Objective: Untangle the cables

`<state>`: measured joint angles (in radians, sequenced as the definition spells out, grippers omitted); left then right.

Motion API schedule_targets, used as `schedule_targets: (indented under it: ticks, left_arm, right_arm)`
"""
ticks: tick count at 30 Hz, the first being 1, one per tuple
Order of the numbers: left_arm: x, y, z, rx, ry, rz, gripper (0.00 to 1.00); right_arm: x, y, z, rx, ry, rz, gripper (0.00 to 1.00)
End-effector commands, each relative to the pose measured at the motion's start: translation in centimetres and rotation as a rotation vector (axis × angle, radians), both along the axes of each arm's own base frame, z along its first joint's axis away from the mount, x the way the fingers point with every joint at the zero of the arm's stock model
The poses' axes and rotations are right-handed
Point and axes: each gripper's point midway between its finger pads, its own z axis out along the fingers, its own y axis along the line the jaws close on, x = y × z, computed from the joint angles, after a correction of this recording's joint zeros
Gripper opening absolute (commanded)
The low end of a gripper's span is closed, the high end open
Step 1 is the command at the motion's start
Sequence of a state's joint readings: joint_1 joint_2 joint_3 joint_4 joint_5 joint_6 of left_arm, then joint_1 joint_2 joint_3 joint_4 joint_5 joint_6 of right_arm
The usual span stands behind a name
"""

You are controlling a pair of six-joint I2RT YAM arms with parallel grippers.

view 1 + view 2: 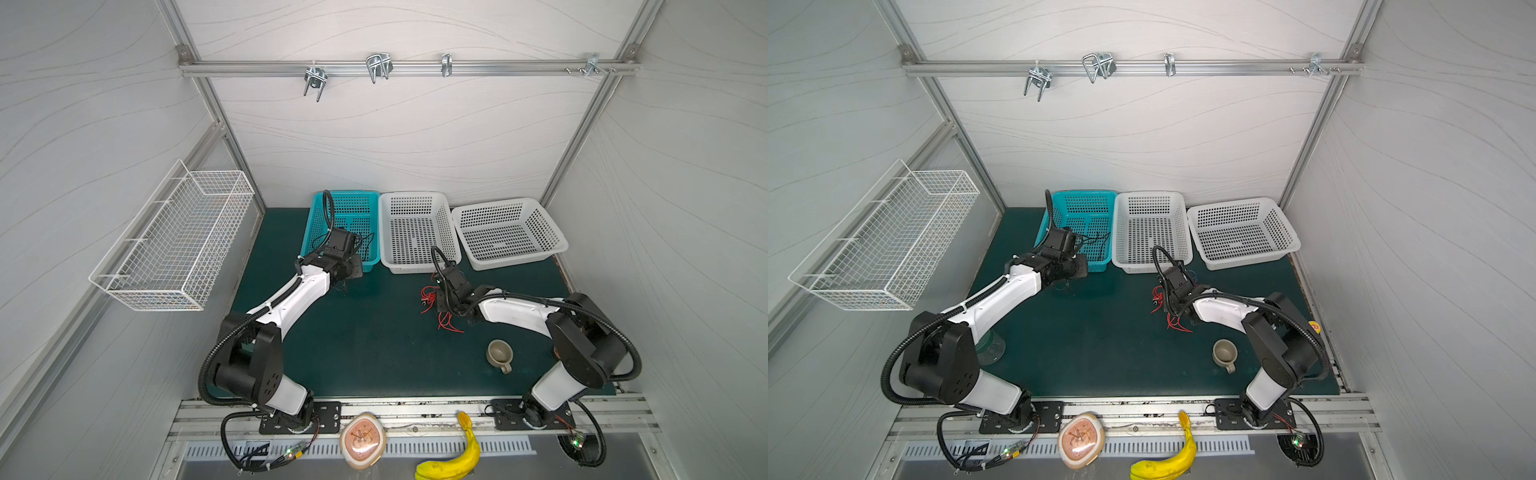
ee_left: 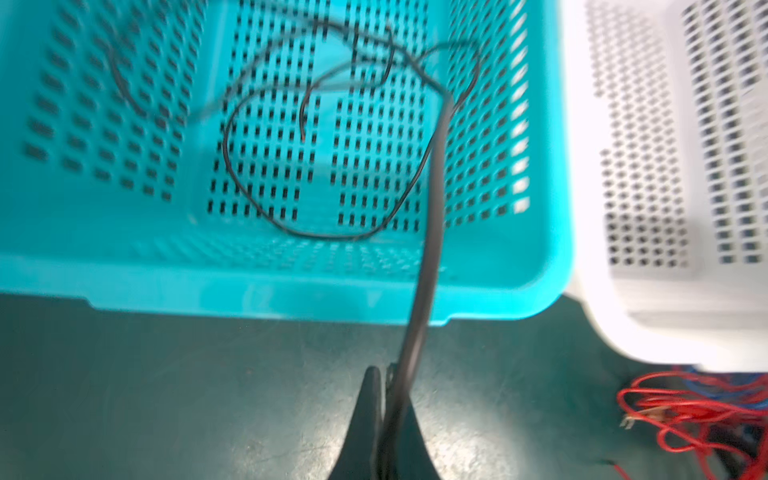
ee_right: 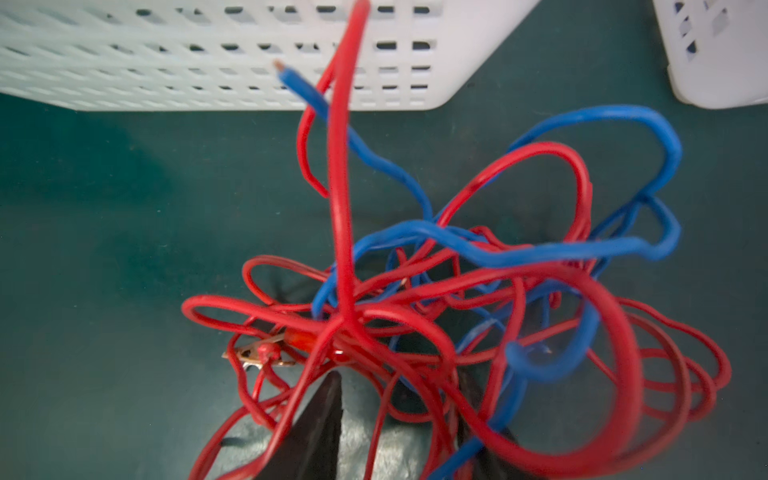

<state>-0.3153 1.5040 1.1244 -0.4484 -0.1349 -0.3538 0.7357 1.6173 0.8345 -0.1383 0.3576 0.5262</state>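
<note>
I need to keep hold of the black cable with my left gripper, as it hangs over the teal basket's near rim, and carry the rest of it to the basket's bottom (image 2: 321,164).
A thin black cable (image 2: 432,208) runs up from my left gripper (image 2: 384,374), which is shut on it just in front of the teal basket (image 2: 249,295). The cable's far part lies looped on the basket floor. In both top views this gripper (image 1: 345,286) hangs low at the basket's near edge. The remaining cables (image 3: 415,299) are a red and blue tangle on the mat in front of the middle white basket. My right gripper (image 3: 399,374) is open, its fingers (image 3: 328,407) apart, with tangle strands draped over and between them. The tangle (image 1: 428,296) shows left of that wrist.
Two white perforated baskets (image 1: 415,196) (image 1: 511,204) stand right of the teal basket (image 1: 316,216) along the back wall. A grey mug (image 1: 498,354) sits on the mat at front right. A wire rack (image 1: 174,241) hangs on the left wall. A banana (image 1: 457,457) lies beyond the front rail.
</note>
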Motion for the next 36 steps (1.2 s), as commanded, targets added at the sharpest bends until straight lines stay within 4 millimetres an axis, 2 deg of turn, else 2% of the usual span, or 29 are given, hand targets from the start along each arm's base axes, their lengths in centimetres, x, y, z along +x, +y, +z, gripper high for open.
schedule_targets:
  ticks: [1, 4, 7, 13, 16, 20, 23, 26, 29, 34, 36]
  left_arm:
    - [2.2, 0.0, 3.9, 0.039, -0.103, -0.013, 0.0]
    - [4.6, 0.4, 5.0, 0.085, -0.134, -0.001, 0.0]
    - [7.1, 0.9, 4.4, 0.073, -0.117, 0.035, 0.0]
    - [10.6, 2.5, 1.1, 0.072, -0.049, 0.092, 0.0]
    - [11.4, 3.2, -0.5, 0.068, -0.002, 0.108, 0.0]
    - [11.7, 3.1, -2.6, 0.074, 0.048, 0.105, 0.0]
    - [11.6, 3.1, -3.8, 0.078, 0.077, 0.102, 0.09]
    - [11.4, 3.1, -4.1, 0.08, 0.084, 0.101, 0.21]
    - [11.2, 3.1, -3.7, 0.08, 0.077, 0.096, 0.37]
    - [10.7, 3.5, -1.9, 0.095, 0.036, 0.097, 0.64]
    - [10.6, 3.7, -1.1, 0.103, 0.011, 0.096, 0.7]
  right_arm:
    - [0.2, 0.6, 0.0, 0.009, -0.001, 0.001, 0.45]
    - [0.1, 0.7, -0.2, 0.015, 0.006, -0.003, 0.45]
    - [0.1, 0.8, -0.1, 0.02, 0.007, -0.004, 0.43]
    - [-0.8, 0.7, 1.9, -0.022, -0.076, 0.022, 0.44]
    - [-1.1, 0.4, 2.7, -0.024, -0.103, 0.028, 0.46]
    - [-1.1, -0.1, 2.7, -0.035, -0.112, 0.011, 0.48]
    - [-1.0, 0.1, 2.6, -0.033, -0.103, 0.011, 0.48]
    - [-0.9, 0.7, 2.9, -0.024, -0.108, 0.022, 0.48]
    - [-0.8, 1.0, 3.3, -0.024, -0.116, 0.032, 0.48]
    - [-0.7, 1.2, 4.0, -0.013, -0.13, 0.03, 0.48]
    - [-0.9, 1.2, 4.2, -0.006, -0.131, 0.026, 0.48]
